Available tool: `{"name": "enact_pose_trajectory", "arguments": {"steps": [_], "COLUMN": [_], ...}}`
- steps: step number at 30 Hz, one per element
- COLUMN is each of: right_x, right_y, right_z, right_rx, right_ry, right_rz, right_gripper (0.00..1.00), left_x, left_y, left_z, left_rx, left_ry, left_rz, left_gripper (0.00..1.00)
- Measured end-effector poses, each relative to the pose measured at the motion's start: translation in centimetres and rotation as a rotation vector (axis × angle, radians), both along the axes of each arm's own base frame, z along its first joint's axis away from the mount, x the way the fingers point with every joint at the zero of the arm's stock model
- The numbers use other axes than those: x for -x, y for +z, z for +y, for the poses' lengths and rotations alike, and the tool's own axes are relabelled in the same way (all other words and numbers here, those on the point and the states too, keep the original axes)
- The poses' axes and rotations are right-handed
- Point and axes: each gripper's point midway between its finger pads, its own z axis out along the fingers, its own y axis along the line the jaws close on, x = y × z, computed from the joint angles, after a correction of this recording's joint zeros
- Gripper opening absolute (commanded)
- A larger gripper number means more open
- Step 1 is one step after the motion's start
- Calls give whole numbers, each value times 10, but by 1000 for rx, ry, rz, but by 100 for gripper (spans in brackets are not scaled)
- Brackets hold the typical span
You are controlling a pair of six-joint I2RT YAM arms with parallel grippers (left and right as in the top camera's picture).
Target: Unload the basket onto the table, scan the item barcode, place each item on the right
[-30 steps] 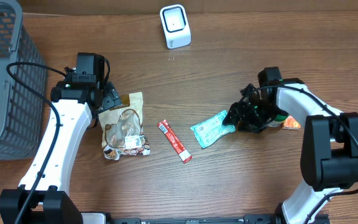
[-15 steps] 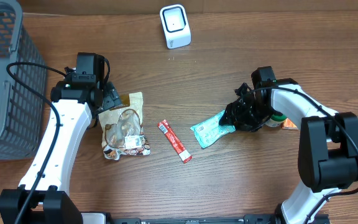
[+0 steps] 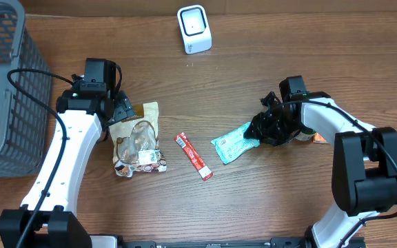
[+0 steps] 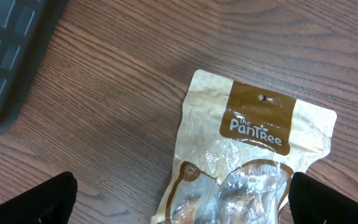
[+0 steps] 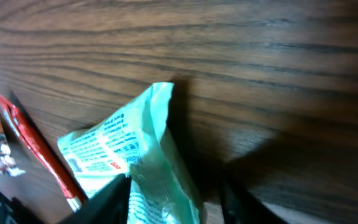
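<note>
Next, I lift clear, open wider and pinch a bigger fold of that end (image 5: 157,194) of the teal packet, as only the packet's outer edge is between my right gripper's fingers.
A teal snack packet (image 3: 234,143) lies flat on the table right of centre. My right gripper (image 3: 259,131) is low at its right end. In the right wrist view the packet's raised edge (image 5: 148,155) stands between the fingers of the right gripper (image 5: 176,202). The left finger touches it, while a dark gap remains on the right finger's side, so the jaws are open around it. My left gripper (image 3: 119,110) hangs wide open over the top of a brown-and-clear pouch (image 3: 138,141). The pouch (image 4: 247,155) lies on the table well below the left gripper's (image 4: 188,202) fingers, untouched. The white scanner (image 3: 194,29) stands at the back centre.
A red stick packet (image 3: 195,156) lies between pouch and teal packet, also visible at the left of the right wrist view (image 5: 36,146). A grey mesh basket (image 3: 5,89) fills the far left. A small orange item (image 3: 322,138) lies behind the right gripper.
The right gripper has shifted slightly left onto the teal packet's end and its jaws have narrowed around the edge. The left arm and the other items have not moved.
</note>
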Motion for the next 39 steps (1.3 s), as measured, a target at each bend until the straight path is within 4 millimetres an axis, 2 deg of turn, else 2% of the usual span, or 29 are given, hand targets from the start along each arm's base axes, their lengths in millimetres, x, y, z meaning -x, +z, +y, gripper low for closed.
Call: {"name": "enact_pose_trajectory", "arguments": {"steps": [3, 13, 15, 18, 24, 27, 29, 36, 39], "right_x": [1, 2, 2, -3, -25, -26, -27, -42, -33], "right_y": [-2, -1, -1, -2, -1, 1, 4, 42, 43], "right_z": [-1, 1, 2, 2, 5, 7, 7, 7, 2], "right_rx": [4, -9, -12, -11, -29, -36, -35, -22, 13], "right_ry": [0, -1, -1, 0, 2, 1, 2, -2, -15], "right_rz": [1, 5, 3, -21, -124, -129, -120, -77, -23], "right_gripper": [36, 44, 43, 33, 33, 47, 52, 60, 60], "left_x": [0, 0, 0, 0, 0, 0, 0, 0, 0], "left_y": [0, 0, 0, 0, 0, 0, 0, 0, 0], "left_z": [0, 0, 0, 0, 0, 0, 0, 0, 0], "left_rx": [0, 0, 0, 0, 0, 0, 0, 0, 0], "left_ry": [0, 0, 0, 0, 0, 0, 0, 0, 0], "left_rz": [0, 0, 0, 0, 0, 0, 0, 0, 0], "left_gripper": [100, 100, 100, 99, 100, 100, 99, 100, 99]}}
